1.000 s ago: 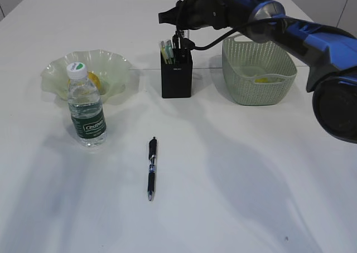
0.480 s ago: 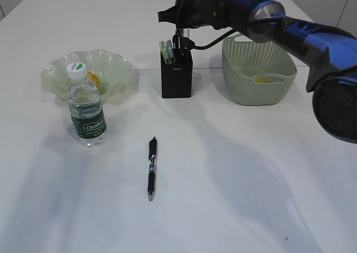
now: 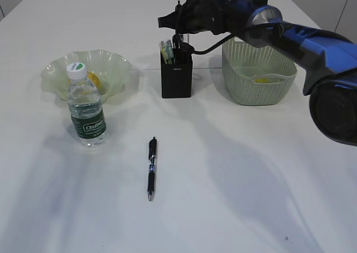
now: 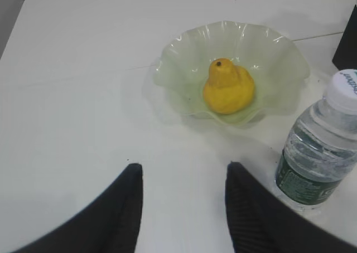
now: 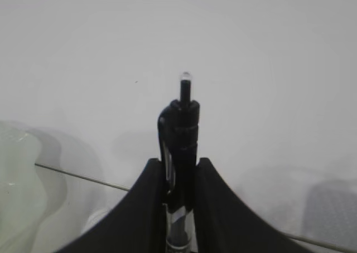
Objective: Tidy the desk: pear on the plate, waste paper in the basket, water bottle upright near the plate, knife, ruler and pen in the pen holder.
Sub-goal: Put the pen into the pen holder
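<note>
My right gripper has the black pen. It will let go of the pen inside the black pen holder (image 3: 178, 62), close beside the green-and-yellow thing.
My right gripper (image 3: 177, 37) hovers just above the black pen holder (image 3: 177, 77), shut on a black pen (image 5: 184, 125) that stands upright between its fingers. A second pen (image 3: 152, 166) lies flat on the desk (image 3: 234, 175). The yellow pear (image 4: 227, 88) sits in the pale green wavy plate (image 4: 178, 58). The water bottle (image 3: 87, 108) stands upright right in front of the plate. My left gripper (image 4: 184, 172) hangs open over bare desk, short of the plate, holding nothing. A green-and-yellow thing (image 3: 166, 49) stands in the holder; knife and ruler cannot be told apart.
The sage-green basket (image 3: 257, 74) stands right of the pen holder, with something pale and yellowish (image 3: 261, 79) inside. The blue right arm (image 3: 301, 35) reaches across above the basket. The water bottle (image 4: 321, 147) stands close to my left gripper's right finger.
The right arm has shifted slightly over the pen holder, still holding the pen. Nothing else has moved.
</note>
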Tool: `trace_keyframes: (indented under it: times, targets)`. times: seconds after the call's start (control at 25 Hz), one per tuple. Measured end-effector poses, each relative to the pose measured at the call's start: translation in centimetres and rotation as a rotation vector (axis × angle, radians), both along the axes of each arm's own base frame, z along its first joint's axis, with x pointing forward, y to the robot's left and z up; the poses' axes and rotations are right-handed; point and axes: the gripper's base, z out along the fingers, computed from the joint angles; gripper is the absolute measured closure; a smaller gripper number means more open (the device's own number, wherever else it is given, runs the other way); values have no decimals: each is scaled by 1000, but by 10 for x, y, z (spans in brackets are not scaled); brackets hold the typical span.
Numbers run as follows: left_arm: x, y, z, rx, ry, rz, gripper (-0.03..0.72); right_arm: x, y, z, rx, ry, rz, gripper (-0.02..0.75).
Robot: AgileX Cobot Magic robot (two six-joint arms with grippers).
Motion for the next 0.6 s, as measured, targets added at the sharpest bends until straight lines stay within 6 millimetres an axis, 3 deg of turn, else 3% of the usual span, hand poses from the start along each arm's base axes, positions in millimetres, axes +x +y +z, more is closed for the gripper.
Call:
trace_keyframes:
  times: [0.6]
  targets:
    - [0,0,0,0,0,0,347,1,1,-10,-4,18,0,626]
